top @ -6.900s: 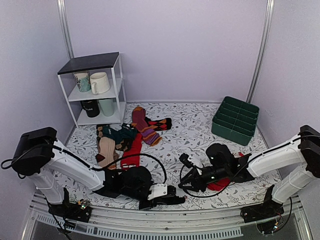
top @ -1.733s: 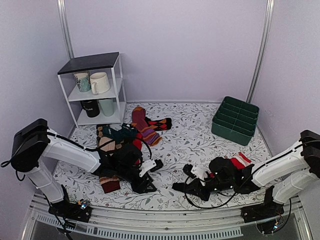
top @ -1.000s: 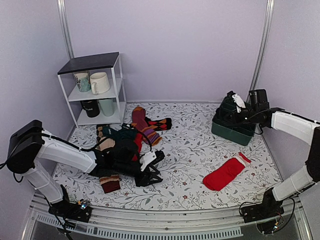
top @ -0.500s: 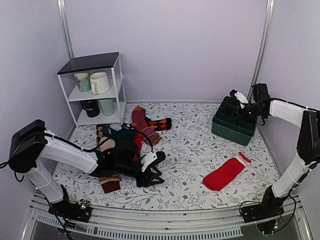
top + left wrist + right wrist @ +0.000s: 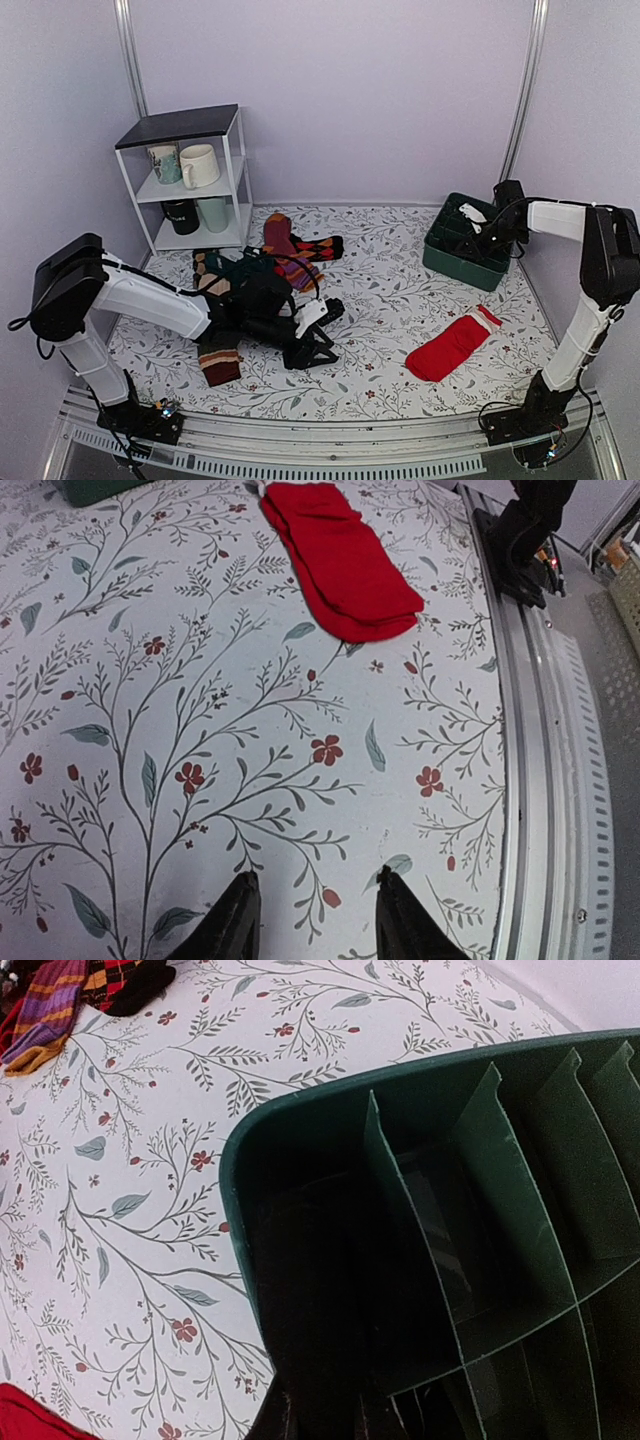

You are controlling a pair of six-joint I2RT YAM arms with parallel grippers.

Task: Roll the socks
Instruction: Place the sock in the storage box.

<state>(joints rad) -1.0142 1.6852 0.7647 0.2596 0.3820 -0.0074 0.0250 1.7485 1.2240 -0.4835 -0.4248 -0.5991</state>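
I should open my right gripper to let the black socks go inside the near corner section of the green divided bin [image 5: 450,240] [image 5: 325,1250].
The black socks [image 5: 340,1290] show only in the right wrist view, as a dark bundle hanging from my right gripper [image 5: 325,1415] into the near-left compartment of the green divided bin [image 5: 300,1125]; no stripes can be made out. In the top view my right gripper [image 5: 466,232] is down over the bin [image 5: 455,262] at the far right. My left gripper [image 5: 324,336] is open and empty, low over the tablecloth left of centre. In the left wrist view its fingertips [image 5: 235,920] stand wide apart over bare cloth, around the gripper's midpoint [image 5: 312,905].
A big red sock [image 5: 450,345] lies flat right of centre, also in the left wrist view [image 5: 340,560]. A pile of mixed socks [image 5: 240,280] with a purple-orange striped one [image 5: 290,262] lies at the left. A white shelf with mugs [image 5: 190,180] stands back left. The metal rail [image 5: 560,780] runs along the near edge.
My right gripper carried the black bundle from the table's front up to the green bin and has now sunk lower into it. My left gripper shifted back toward the sock pile.
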